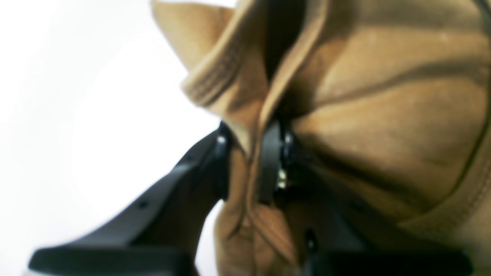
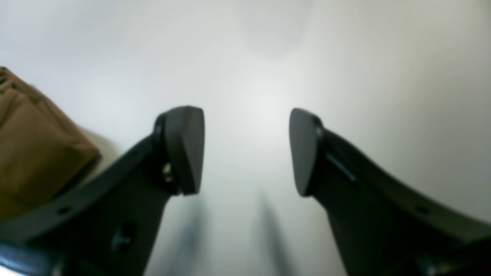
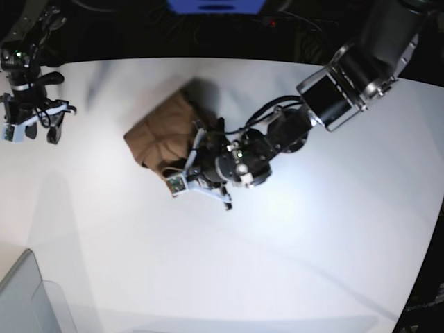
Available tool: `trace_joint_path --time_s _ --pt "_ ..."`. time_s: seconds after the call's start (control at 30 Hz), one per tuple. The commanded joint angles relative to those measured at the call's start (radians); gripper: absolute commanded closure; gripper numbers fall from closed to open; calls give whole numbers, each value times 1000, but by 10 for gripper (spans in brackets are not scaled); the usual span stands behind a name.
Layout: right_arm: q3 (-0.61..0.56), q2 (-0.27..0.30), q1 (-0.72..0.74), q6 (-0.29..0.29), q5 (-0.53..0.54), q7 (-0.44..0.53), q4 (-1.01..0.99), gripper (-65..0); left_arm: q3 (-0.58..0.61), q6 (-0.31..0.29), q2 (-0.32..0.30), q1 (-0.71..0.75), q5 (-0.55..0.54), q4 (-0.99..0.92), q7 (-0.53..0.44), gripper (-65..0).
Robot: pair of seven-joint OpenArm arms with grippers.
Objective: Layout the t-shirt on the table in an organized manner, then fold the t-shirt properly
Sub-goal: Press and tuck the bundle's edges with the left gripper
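Note:
I should release the t-shirt's hemmed fold with my left gripper on the bare white table just off the heap's far edge (image 3: 154, 182).
The tan-brown t-shirt (image 3: 161, 135) lies bunched in a heap left of the middle of the white table (image 3: 312, 243). My left gripper (image 3: 198, 161) reaches in from the upper right and is at the heap's right edge. In the left wrist view it (image 1: 247, 165) is shut on a hemmed fold of the t-shirt (image 1: 383, 115). My right gripper (image 3: 32, 133) hangs at the far left edge, well apart from the shirt. In the right wrist view it (image 2: 244, 151) is open and empty over bare table (image 2: 261, 57), with a bit of the shirt (image 2: 34, 153) at the left.
A grey box (image 3: 28, 298) stands at the bottom left corner. A blue object (image 3: 215, 5) sits beyond the table's far edge. The table's curved edge runs down the right side.

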Motion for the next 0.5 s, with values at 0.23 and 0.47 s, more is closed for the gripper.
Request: trace_joint_path --time_s 0.23,0.47 --pt "81 -32 -11 9 14 16 16 -355 48 -209 131 -11 409 -42 -24 0" --pt "92 -44 -11 10 14 16 16 -355 39 -280 171 13 593 -73 -54 0"
